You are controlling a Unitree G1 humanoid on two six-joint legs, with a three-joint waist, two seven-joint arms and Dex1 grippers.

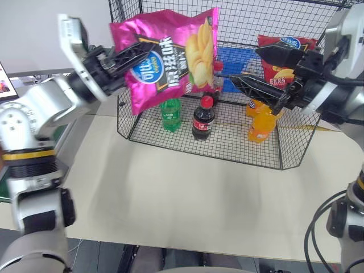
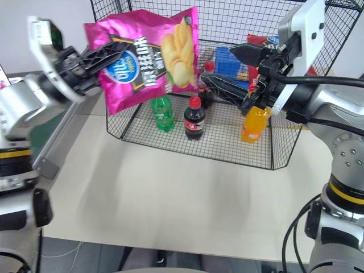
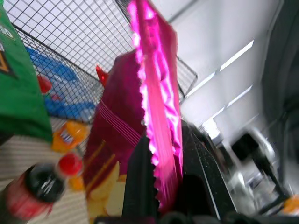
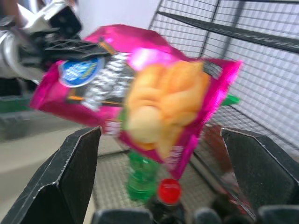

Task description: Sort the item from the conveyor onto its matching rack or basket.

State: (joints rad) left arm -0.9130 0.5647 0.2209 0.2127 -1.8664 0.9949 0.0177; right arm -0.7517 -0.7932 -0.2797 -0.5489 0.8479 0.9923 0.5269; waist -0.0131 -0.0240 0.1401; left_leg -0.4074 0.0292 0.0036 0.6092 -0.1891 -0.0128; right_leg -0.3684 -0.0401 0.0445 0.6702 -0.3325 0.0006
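Next, my left gripper releases the magenta chip bag in the cage (image 1: 216, 50), between the green bag and red chip bag.
The item, a shiny magenta chip bag (image 1: 170, 57) with a blue oval logo, hangs in the air in front of the black wire-mesh cage (image 1: 273, 148). My left gripper (image 1: 149, 48) is shut on the bag's left side, and the left wrist view shows its black fingers (image 3: 140, 182) pinching the bag's crimped edge (image 3: 161, 116). My right gripper (image 1: 244, 65) stands open just right of the bag, fingers pointing toward it and apart from it. In the right wrist view the bag (image 4: 154, 98) sits between the wide-spread fingers. The conveyor (image 2: 41, 135) shows as a dark green strip at the far left, behind my left arm.
On the cage floor stand a green soda bottle (image 1: 170, 114), a cola bottle (image 1: 203, 118) and an orange bottle (image 1: 261, 125). A red chip bag (image 1: 284, 57) and a blue basket (image 1: 236, 60) sit farther back. A green bag (image 3: 18, 84) appears in the left wrist view. The beige tabletop (image 1: 187, 199) lies below.
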